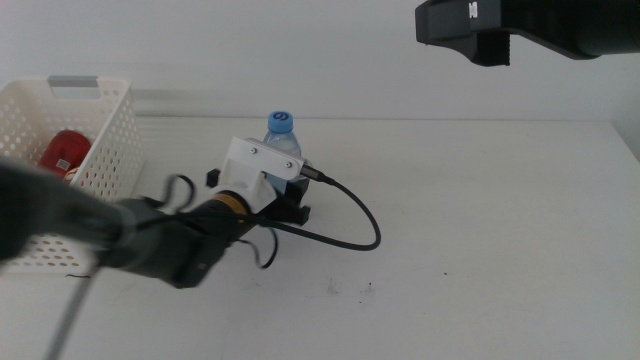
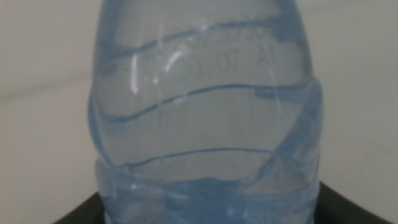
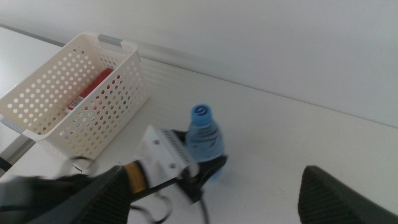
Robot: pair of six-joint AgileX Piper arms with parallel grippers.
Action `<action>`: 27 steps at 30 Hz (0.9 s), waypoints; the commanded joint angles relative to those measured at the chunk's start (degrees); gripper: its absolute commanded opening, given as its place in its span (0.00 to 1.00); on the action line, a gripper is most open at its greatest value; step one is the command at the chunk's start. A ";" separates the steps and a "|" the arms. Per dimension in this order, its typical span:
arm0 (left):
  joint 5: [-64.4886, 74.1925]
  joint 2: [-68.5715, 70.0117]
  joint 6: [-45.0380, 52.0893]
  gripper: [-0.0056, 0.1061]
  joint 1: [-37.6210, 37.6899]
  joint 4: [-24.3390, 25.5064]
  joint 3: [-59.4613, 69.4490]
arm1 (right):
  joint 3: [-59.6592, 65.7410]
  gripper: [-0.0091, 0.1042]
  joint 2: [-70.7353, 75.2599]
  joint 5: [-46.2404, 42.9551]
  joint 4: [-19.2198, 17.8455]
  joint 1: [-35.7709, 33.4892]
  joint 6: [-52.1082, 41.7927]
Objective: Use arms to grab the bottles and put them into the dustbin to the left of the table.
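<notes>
The robot's left gripper should set the water bottle down on the red can inside the white dustbin (image 1: pixel 52 159). The bottle now stands upright on the white table.
The small clear water bottle (image 1: pixel 281 130) with a blue cap is held upright above the white table (image 1: pixel 480 240) by my left gripper, right of the dustbin. My left gripper (image 1: pixel 290 205) reaches in from the left and its jaws hug the bottle's lower body on both sides. In the left wrist view the bottle (image 2: pixel 205 112) fills the picture between the jaws. The right wrist view shows the bottle (image 3: pixel 204 134) too. The slim red can (image 1: pixel 62 152) lies inside the white perforated dustbin (image 1: pixel 108 150). My right gripper (image 1: pixel 475 28) hangs high at the back right, open and empty. The yellow tea bottle is out of view.
The left arm's thin black cable (image 1: pixel 362 218) loops over the table to the right of the bottle. The dustbin (image 3: pixel 109 115) sits at the table's left edge with its grey handle strip (image 1: pixel 75 83) at the back rim. Tiny dark specks (image 1: pixel 367 289) mark the tabletop.
</notes>
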State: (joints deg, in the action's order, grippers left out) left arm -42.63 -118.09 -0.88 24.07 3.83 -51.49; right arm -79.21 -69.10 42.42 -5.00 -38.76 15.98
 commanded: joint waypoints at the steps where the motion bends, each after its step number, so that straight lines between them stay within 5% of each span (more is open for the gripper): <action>1: 7.70 11.61 -3.97 0.13 0.95 3.41 3.54 | -0.23 0.86 0.13 -0.22 -0.39 -0.09 -0.09; 2: 14.48 15.99 -6.15 0.03 1.47 4.47 4.51 | -0.23 0.86 0.13 -0.22 -0.39 -0.09 -0.09; 8: 51.68 35.81 -13.29 0.03 1.21 5.80 0.95 | -0.23 0.86 0.13 -0.33 -0.39 -0.09 -0.09; 14: 85.87 36.41 19.25 0.03 -15.44 -16.48 -21.29 | -0.23 0.86 0.13 -0.33 -0.38 -0.09 -0.09; 15: 96.34 31.75 20.93 0.03 -26.84 -17.81 -34.96 | -0.23 0.86 0.13 -0.33 -0.65 -0.09 -0.09; 27: 112.60 6.92 25.06 0.03 -41.60 -20.36 -56.12 | -0.23 0.86 0.13 -0.33 -0.65 -0.09 -0.09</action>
State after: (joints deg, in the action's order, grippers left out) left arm 70.21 -109.78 23.82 -17.00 -14.01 -105.88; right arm -79.21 -69.10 42.42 -5.00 -38.76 15.98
